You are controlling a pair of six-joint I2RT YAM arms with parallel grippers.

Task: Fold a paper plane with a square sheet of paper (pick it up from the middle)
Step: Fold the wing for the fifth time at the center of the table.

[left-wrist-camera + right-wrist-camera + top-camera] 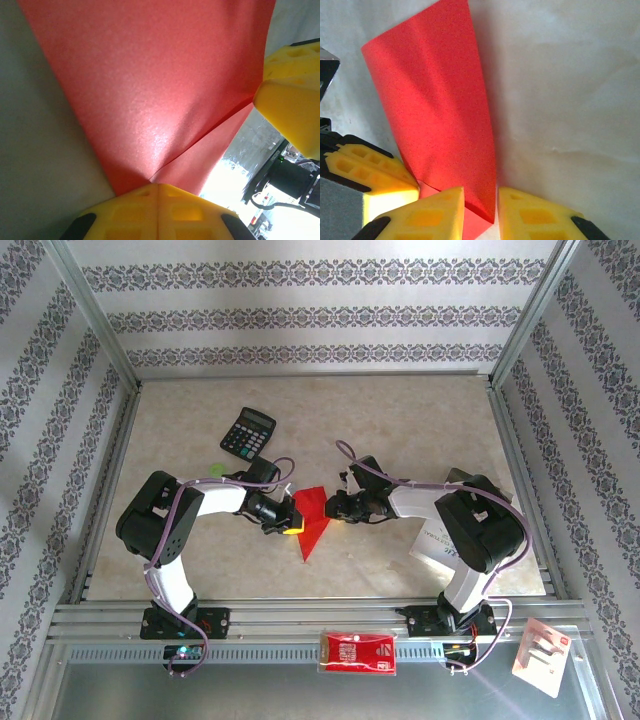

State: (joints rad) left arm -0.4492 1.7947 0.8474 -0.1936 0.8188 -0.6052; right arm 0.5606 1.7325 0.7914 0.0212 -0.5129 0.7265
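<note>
My left gripper pinches the red paper's side, away from its point. My right gripper needs to hold the paper while my left gripper takes the tapering end (307,551).
The red sheet of paper (312,512) is folded into a tapering shape whose point faces the near edge, and it is held up at the table's centre. My left gripper (286,519) pinches its left side. In the left wrist view the yellow fingers (125,212) are pressed together, and the paper (150,90) fans out from between them with a crease showing. My right gripper (337,508) is at the paper's right side. Its fingertips (427,215) stand apart, and a folded flap of the paper (440,115) stands in the gap, right up against the right-hand finger. The left gripper's finger (370,172) shows beside it.
A black calculator (247,432) lies behind the left arm. A white printed sheet (432,540) lies under the right arm. A red-and-white packet (358,651) sits on the front rail, and another white packet (542,655) lies at the near right.
</note>
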